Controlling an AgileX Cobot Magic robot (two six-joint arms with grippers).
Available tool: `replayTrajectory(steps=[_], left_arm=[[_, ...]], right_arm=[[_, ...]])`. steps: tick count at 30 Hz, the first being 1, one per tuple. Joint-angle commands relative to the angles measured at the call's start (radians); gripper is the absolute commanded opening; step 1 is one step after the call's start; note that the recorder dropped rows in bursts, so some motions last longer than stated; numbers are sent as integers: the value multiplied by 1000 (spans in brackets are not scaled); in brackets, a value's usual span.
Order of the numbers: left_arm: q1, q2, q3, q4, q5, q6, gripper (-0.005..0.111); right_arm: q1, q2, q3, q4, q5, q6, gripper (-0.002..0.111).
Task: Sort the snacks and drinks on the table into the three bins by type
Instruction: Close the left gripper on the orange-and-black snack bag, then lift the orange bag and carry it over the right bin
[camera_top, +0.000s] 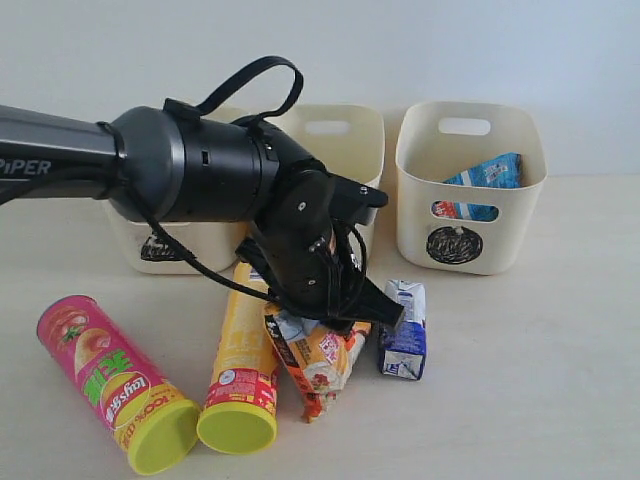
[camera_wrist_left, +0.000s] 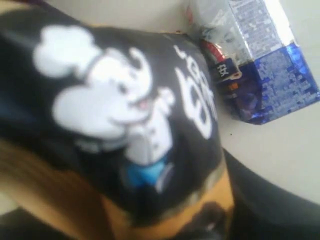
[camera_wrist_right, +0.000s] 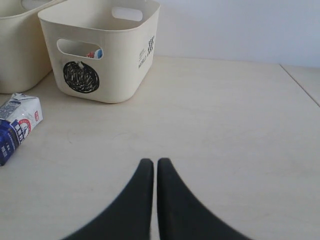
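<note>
My left gripper has the orange-black bag. I will let go of it in the circle-marked bin (camera_top: 435, 154), beside the crinkly blue bag.
My left gripper (camera_top: 338, 316) reaches down over the middle of the table (camera_top: 540, 390), shut on the orange-black bag (camera_top: 318, 362). That bag (camera_wrist_left: 125, 115) fills the left wrist view. The yellow chip tube (camera_top: 243, 360) lies just left of the bag, and the pink chip tube (camera_top: 105, 380) lies further left. A blue and white drink carton (camera_top: 405, 332) lies right of the bag. The crinkly blue bag (camera_top: 490, 176) sits in the circle-marked bin (camera_top: 510, 235). My right gripper (camera_wrist_right: 151, 163) is shut and empty above bare table.
Two more cream bins stand at the back: the middle one (camera_top: 350, 135) and the left one (camera_top: 185, 255), both partly hidden by my left arm. The carton (camera_wrist_right: 17, 125) and the circle bin (camera_wrist_right: 120, 65) show in the right wrist view.
</note>
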Motion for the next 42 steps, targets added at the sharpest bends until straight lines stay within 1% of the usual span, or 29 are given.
replayTrajectory(steps=[1,7,13,19,24,27,33,37,40,42], left_arm=[[-2,-70,-4,-14,-6,-13,4],[-2,-148,-4,-71,0,5,4],[-4,-231,-9,-185,-16,100,4],[-10,-262,-99,-188,-10,108,4],[-32,-231,-214,-174,-55,131,4],[-36,-188,-301,-133,-90,133,4],[-36,-45,-490,24,-136,104,4],[-34,64,-634,81,-180,100,4],[-30,149,-740,166,-203,91,4],[-26,211,-812,242,-222,51,4]], right_arm=[[0,-4,4,2,-5,-3,0],[0,-4,4,2,-5,-3,0],[0,-4,4,-5,-10,-3,0],[0,-4,4,-3,-8,-3,0],[0,-4,4,-3,-8,-3,0],[0,-4,4,-3,-8,-3,0],[0,-4,4,-3,-8,-3,0],[0,-4,4,-3,-8,-3,0],[0,-4,4,-3,-8,-3,0],[0,-4,4,-3,-8,-3,0]])
